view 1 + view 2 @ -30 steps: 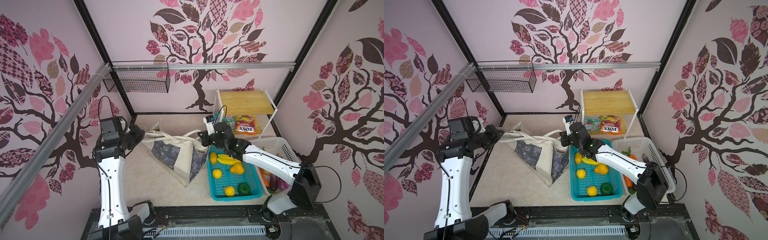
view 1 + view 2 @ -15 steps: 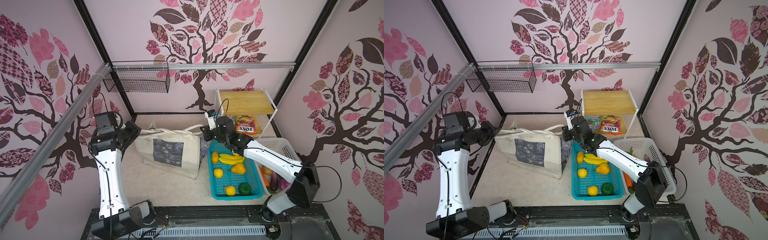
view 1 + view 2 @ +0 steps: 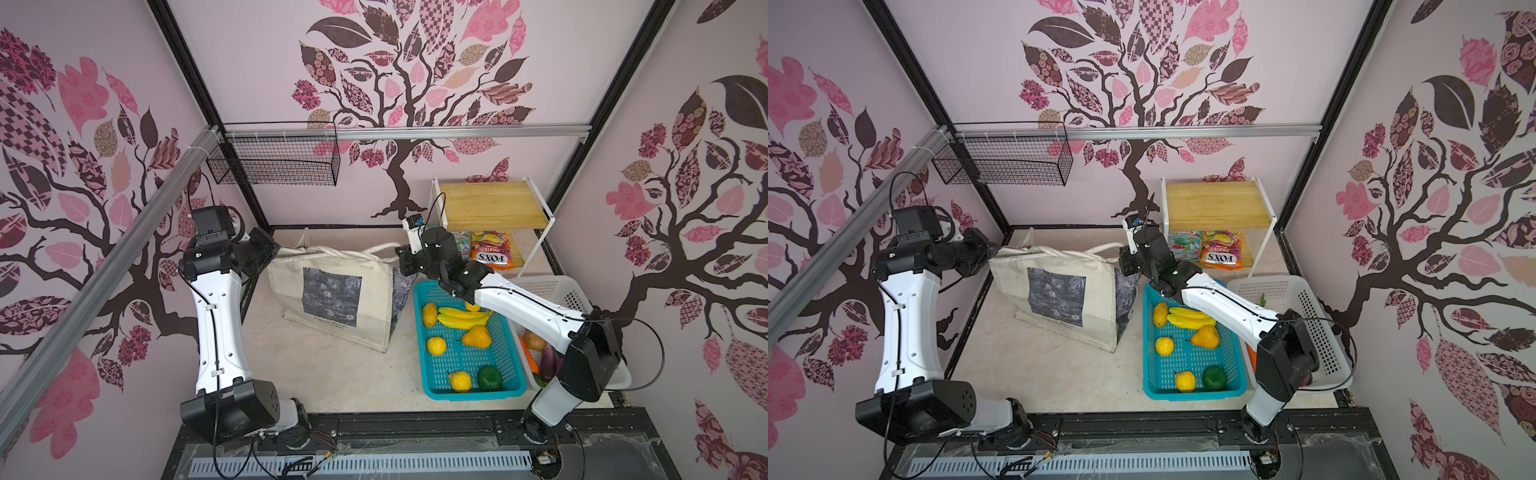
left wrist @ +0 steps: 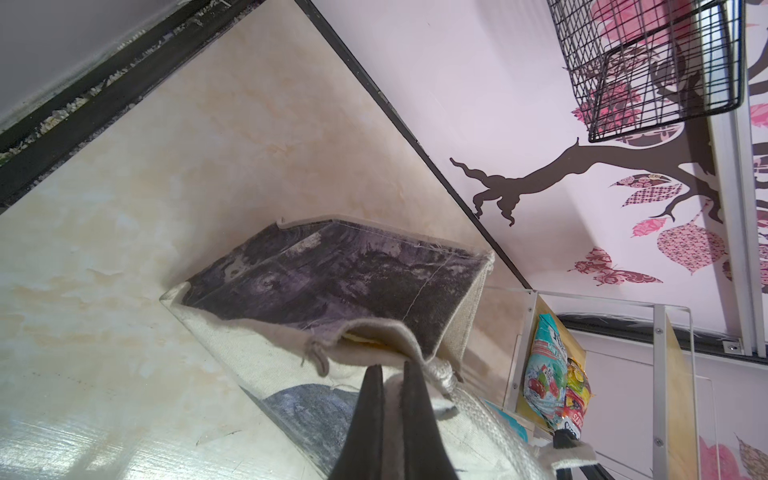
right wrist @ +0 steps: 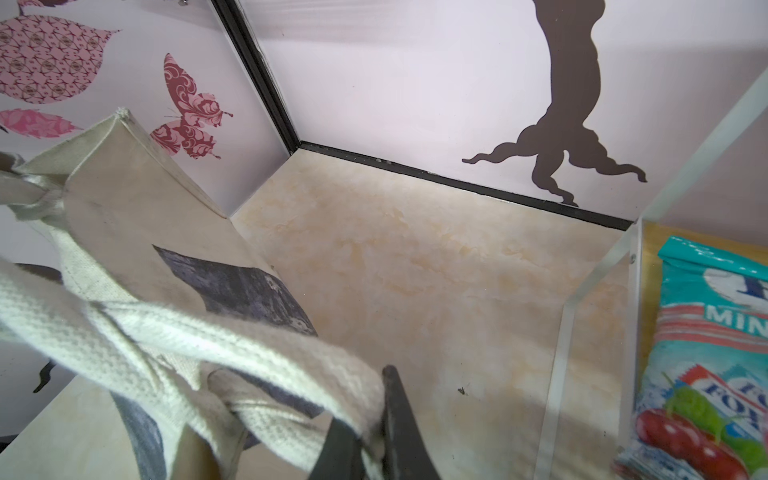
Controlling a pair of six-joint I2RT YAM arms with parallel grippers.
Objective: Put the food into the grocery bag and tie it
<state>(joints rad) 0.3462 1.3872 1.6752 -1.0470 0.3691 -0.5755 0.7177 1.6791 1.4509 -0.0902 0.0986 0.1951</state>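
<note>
My left gripper needs to release the grocery bag's cream rope handle so that it rests against the front of the bag [image 3: 280, 281], partly across the grey panel.
The grocery bag [image 3: 332, 299] [image 3: 1059, 295], cream canvas with grey panels, stands upright at mid-table, stretched flat between both grippers. My left gripper [image 3: 279, 251] [image 4: 392, 368] is shut on the cream rope handle at the bag's left top corner. At the right top corner my right gripper [image 3: 401, 266] [image 5: 363, 399] is shut on a woven strap handle [image 5: 174, 332]. Food lies in the teal basket [image 3: 515, 382]: bananas [image 3: 461, 318] and round yellow and orange pieces. FOX'S packets [image 3: 492, 251] [image 5: 706, 353] lie under the shelf.
A white basket [image 3: 557, 291] holding vegetables stands right of the teal one, under my right arm. A white-framed shelf with a wooden top [image 3: 486, 203] stands at the back right. A black wire basket [image 3: 274, 162] hangs on the back left rail.
The bag went from a slumped, folded heap to upright and taut. Both grippers moved toward the back wall, staying about as high and as far apart.
</note>
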